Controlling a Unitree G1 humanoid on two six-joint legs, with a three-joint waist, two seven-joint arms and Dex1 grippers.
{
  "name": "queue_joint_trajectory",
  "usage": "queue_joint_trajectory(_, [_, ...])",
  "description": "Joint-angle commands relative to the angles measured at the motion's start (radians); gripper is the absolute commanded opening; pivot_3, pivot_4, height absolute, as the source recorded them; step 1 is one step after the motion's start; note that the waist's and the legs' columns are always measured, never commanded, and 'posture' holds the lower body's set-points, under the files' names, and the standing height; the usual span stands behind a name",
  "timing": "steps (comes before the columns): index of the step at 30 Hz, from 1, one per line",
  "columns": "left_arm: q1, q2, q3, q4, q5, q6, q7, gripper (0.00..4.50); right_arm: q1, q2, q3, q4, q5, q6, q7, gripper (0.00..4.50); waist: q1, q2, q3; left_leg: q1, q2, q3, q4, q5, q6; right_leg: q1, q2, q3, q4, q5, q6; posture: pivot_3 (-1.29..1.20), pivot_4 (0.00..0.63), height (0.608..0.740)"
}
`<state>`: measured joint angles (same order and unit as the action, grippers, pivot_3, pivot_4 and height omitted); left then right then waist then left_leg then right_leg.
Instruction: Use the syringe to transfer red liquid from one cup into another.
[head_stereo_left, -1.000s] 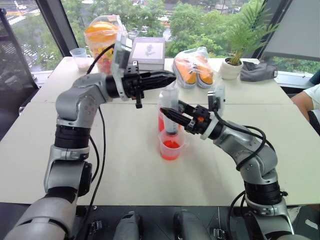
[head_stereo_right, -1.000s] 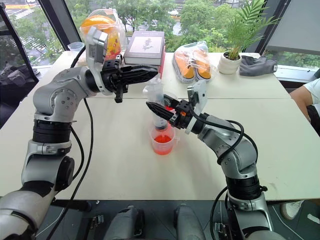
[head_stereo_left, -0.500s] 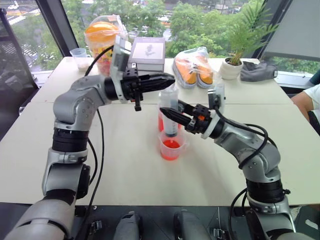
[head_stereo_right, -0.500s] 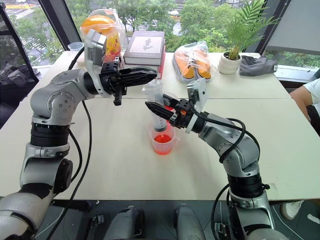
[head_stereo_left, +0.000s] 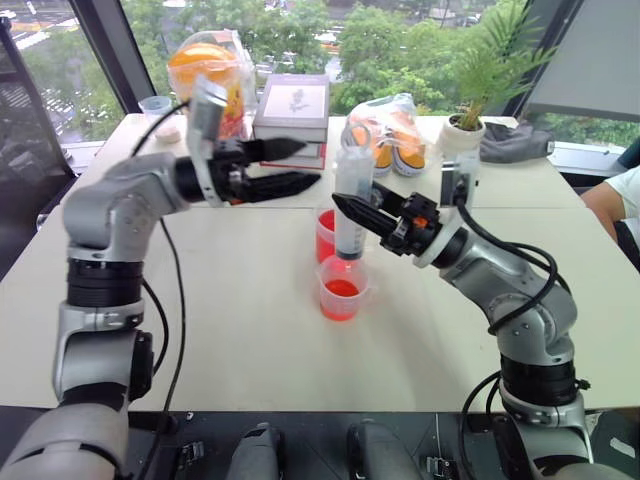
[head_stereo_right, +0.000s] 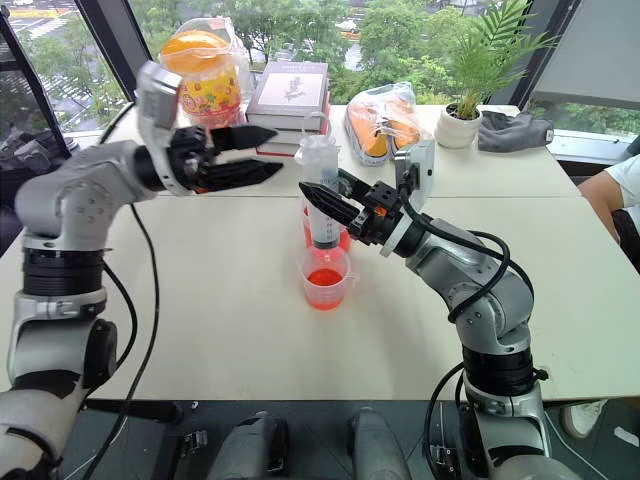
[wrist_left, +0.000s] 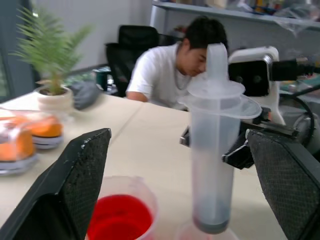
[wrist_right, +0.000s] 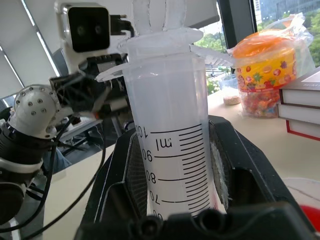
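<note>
The clear syringe will go down from my right gripper onto the table (head_stereo_left: 456, 249) beside the cups, straight before the potted plant.
The clear syringe (head_stereo_left: 349, 205) stands upright, its white plunger pushed down. My right gripper (head_stereo_left: 342, 208) is shut on its barrel, and the scale marks (wrist_right: 167, 150) show between the pads. The syringe's lower end hangs just over the near cup (head_stereo_left: 341, 290), which holds a little red liquid (head_stereo_left: 341, 288). A second cup (head_stereo_left: 325, 236) with more red liquid stands right behind it. My left gripper (head_stereo_left: 303, 165) is open, level with the syringe's top and a short way to its left. From the left wrist, the syringe (wrist_left: 212, 150) stands between the spread fingers (wrist_left: 75, 175).
Along the table's far side are a stack of books (head_stereo_left: 292, 108), a bagged candy jar (head_stereo_left: 203, 75), bagged orange shoes (head_stereo_left: 385, 130), a potted plant (head_stereo_left: 463, 135), a grey cloth (head_stereo_left: 515, 140) and a small cup (head_stereo_left: 158, 112). A person's arm (head_stereo_left: 612, 200) rests at the right edge.
My left gripper has opened and drawn back to the left, away from the syringe's top. My right gripper has lifted the syringe a little.
</note>
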<state>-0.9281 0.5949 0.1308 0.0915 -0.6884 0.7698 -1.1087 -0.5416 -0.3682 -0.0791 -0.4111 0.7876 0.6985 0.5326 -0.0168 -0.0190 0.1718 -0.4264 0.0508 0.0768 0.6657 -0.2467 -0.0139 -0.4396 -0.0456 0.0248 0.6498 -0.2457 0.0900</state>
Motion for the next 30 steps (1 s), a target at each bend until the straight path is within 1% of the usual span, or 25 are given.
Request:
queue_joint_trajectory(1, [0.037,0.014,0.024,-0.053,-0.008,-0.021,0.017,4.47,-0.080,-0.018,-0.070,-0.006,0.074,0.034,-0.034,1.34,0.000,0.000,0.000,0.000,0.000,0.000,0.000,0.000,0.000,0.000,0.000,0.000,0.000,0.000,0.000,0.00,0.150,0.740])
queue_joint_trajectory(4, [0.088,0.015,0.023,-0.094,-0.006,-0.023,0.042,4.47,-0.188,-0.045,-0.143,0.081,0.115,0.105,-0.123,1.34,0.000,0.000,0.000,0.000,0.000,0.000,0.001,0.000,0.000,0.000,-0.001,0.000,0.000,0.000,0.000,0.00,0.150,0.740])
queue_joint_trajectory(6, [0.118,0.013,0.024,-0.118,-0.010,-0.024,0.060,4.47,-0.274,-0.103,-0.162,0.186,0.073,0.172,-0.189,1.34,0.001,0.000,0.000,0.000,0.000,0.000,0.001,0.000,0.000,0.000,-0.001,0.000,0.000,0.000,0.000,0.00,0.150,0.740])
queue_joint_trajectory(9, [0.163,0.014,0.017,-0.157,-0.005,-0.034,0.075,4.47,-0.392,-0.217,-0.144,0.365,0.004,0.291,-0.228,1.34,0.003,0.000,0.000,0.000,0.000,0.001,0.000,0.000,0.000,0.000,-0.001,0.000,-0.001,0.000,-0.001,0.00,0.150,0.740])
queue_joint_trajectory(12, [0.196,0.015,0.009,-0.185,-0.002,-0.042,0.083,4.47,-0.472,-0.312,-0.065,0.516,-0.080,0.417,-0.225,1.34,0.002,0.000,0.000,-0.001,0.000,0.001,-0.001,0.000,0.000,0.000,-0.001,0.000,-0.002,0.000,-0.001,0.00,0.150,0.740])
queue_joint_trajectory(16, [0.221,0.010,0.007,-0.206,-0.007,-0.043,0.095,4.47,-0.530,-0.415,0.110,0.658,-0.170,0.585,-0.120,1.34,-0.001,0.000,0.000,-0.001,0.000,0.002,-0.003,0.000,0.000,-0.002,-0.001,0.001,-0.003,0.000,-0.001,0.00,0.150,0.740])
queue_joint_trajectory(18, [0.227,0.006,0.011,-0.210,-0.011,-0.039,0.103,4.47,-0.545,-0.448,0.197,0.703,-0.209,0.623,-0.050,1.34,-0.003,0.000,0.000,-0.001,0.000,0.002,-0.003,0.000,0.001,-0.002,0.000,0.001,-0.003,0.000,-0.001,0.00,0.150,0.740])
queue_joint_trajectory(20, [0.232,0.004,0.015,-0.215,-0.017,-0.036,0.110,4.47,-0.557,-0.458,0.238,0.750,-0.243,0.630,-0.007,1.34,-0.003,0.000,0.000,-0.001,0.000,0.002,-0.003,0.000,0.001,-0.003,0.000,0.001,-0.003,0.000,-0.001,0.00,0.150,0.740])
queue_joint_trajectory(24, [0.243,-0.001,0.018,-0.225,-0.021,-0.037,0.126,4.47,-0.570,-0.419,0.273,0.892,-0.314,0.652,0.007,1.34,-0.002,0.000,0.000,-0.001,0.000,0.003,-0.003,0.000,0.001,-0.002,-0.001,0.001,-0.002,0.000,0.000,0.00,0.150,0.740])
queue_joint_trajectory(30, [0.257,-0.004,0.016,-0.241,-0.021,-0.036,0.143,4.47,-0.549,-0.356,0.264,1.002,-0.392,0.621,0.015,1.34,-0.002,0.000,0.000,-0.001,0.000,0.002,-0.003,0.000,0.001,-0.002,0.000,0.001,-0.002,0.000,0.000,0.00,0.150,0.740])
